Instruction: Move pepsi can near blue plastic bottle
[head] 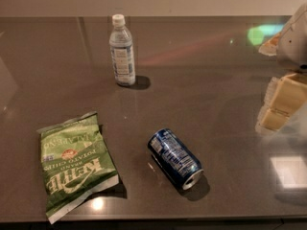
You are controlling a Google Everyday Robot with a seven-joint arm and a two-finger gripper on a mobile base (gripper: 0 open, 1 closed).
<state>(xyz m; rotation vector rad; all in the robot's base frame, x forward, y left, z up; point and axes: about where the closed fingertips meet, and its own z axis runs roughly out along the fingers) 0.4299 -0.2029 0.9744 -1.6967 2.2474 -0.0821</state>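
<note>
The pepsi can is lying on its side, and my gripper needs to go to it next and close around the middle of its body (175, 159).
The pepsi can (174, 158) lies on its side on the dark table, in the lower middle, its silver end toward the front right. The clear plastic bottle (122, 51) stands upright at the back, left of centre, with a white cap. My gripper (283, 102) is at the right edge of the view, above the table, well to the right of the can and apart from it. Its pale yellow fingers (288, 94) hold nothing.
A green chip bag (76, 165) lies flat at the front left. The dark glossy table (211, 80) ends at a front edge along the bottom of the view. A pale wall runs behind the table's back edge.
</note>
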